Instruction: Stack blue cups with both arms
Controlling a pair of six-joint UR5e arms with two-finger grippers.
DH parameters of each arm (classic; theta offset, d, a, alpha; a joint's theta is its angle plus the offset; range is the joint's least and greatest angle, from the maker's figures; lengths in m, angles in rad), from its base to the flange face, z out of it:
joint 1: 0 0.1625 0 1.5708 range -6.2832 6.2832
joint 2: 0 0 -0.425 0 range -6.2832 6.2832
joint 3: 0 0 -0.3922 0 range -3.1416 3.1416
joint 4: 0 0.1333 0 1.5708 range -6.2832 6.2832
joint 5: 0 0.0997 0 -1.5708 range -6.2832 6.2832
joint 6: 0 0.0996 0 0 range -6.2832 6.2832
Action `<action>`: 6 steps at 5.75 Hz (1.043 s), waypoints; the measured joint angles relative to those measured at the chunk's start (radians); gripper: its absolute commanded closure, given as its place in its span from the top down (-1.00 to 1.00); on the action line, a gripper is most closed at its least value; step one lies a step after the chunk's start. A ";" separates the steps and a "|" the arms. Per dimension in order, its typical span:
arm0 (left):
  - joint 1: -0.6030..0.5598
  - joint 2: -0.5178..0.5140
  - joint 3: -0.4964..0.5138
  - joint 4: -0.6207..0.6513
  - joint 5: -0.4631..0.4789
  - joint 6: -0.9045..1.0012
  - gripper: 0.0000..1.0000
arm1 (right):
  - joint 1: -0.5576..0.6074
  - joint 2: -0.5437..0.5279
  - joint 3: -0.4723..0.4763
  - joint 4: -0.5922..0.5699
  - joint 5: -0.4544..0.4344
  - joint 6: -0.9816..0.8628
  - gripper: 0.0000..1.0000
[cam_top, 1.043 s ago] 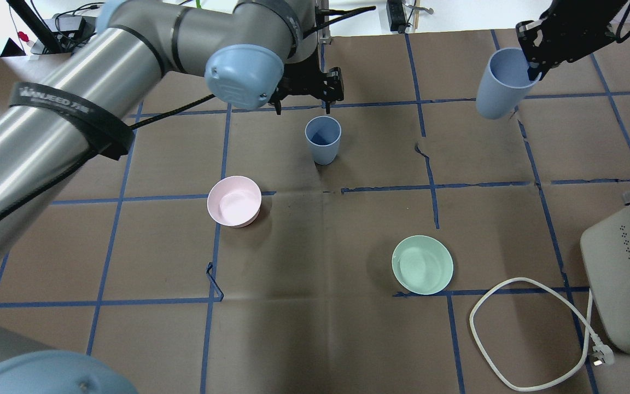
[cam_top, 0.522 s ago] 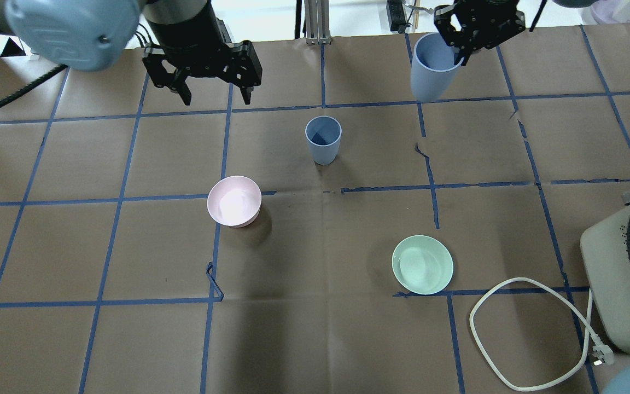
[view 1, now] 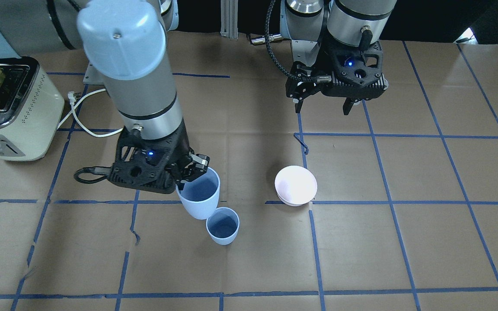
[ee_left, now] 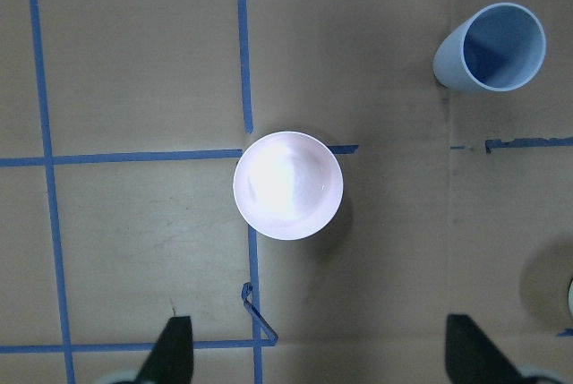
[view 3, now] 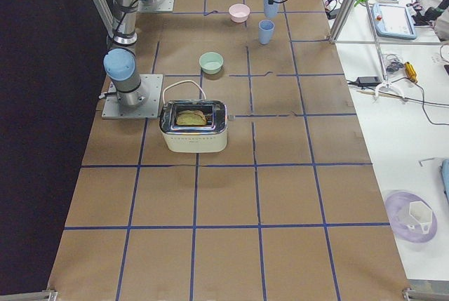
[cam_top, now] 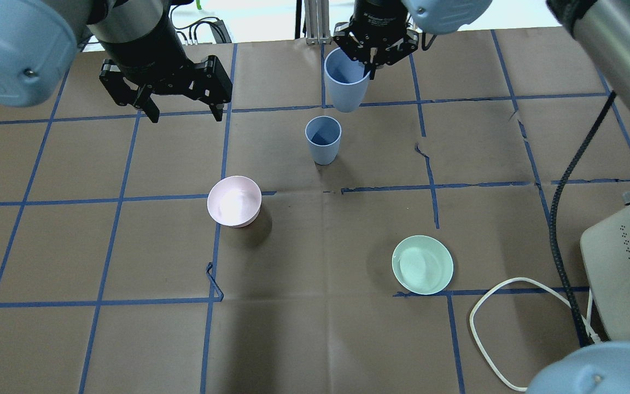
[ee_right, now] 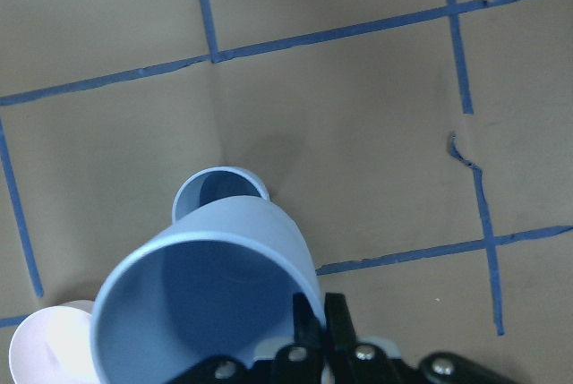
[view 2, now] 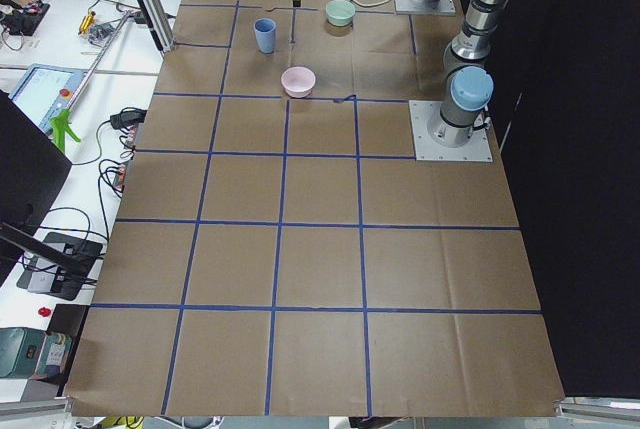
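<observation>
The robot's right gripper needs to release the tilted blue cup, now held above the standing one, inside the blue cup standing upright on the table (view 1: 222, 223) (ee_right: 219, 189).
One blue cup (cam_top: 323, 140) stands upright on the table's far middle; it also shows in the front view (view 1: 223, 226) and in the left wrist view (ee_left: 494, 46). My right gripper (cam_top: 372, 59) is shut on the rim of the second blue cup (cam_top: 345, 86). It holds this cup tilted in the air, just beyond and slightly right of the standing one. The right wrist view shows the held cup (ee_right: 206, 312) above the standing cup (ee_right: 219, 192). My left gripper (cam_top: 181, 112) is open and empty, off to the left of the standing cup.
A pale pink bowl (cam_top: 234, 201) sits left of centre and a mint-green bowl (cam_top: 422, 264) right of centre, both nearer to me. A cream toaster (cam_top: 626, 273) with its white cable (cam_top: 512, 328) stands at the right edge.
My right gripper has carried its cup leftward from the far right to just beyond the standing cup. My left gripper has drawn away to the left, still open.
</observation>
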 measured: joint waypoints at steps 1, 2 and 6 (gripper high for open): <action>0.000 0.008 -0.005 0.000 0.000 -0.001 0.97 | 0.023 0.028 0.000 -0.006 0.000 0.007 -0.82; 0.000 0.011 -0.005 0.000 -0.001 -0.001 0.97 | 0.030 0.055 0.002 -0.008 -0.001 0.008 -0.82; -0.001 0.014 -0.005 0.000 -0.006 -0.001 0.97 | 0.033 0.124 0.031 -0.053 0.001 0.008 -0.82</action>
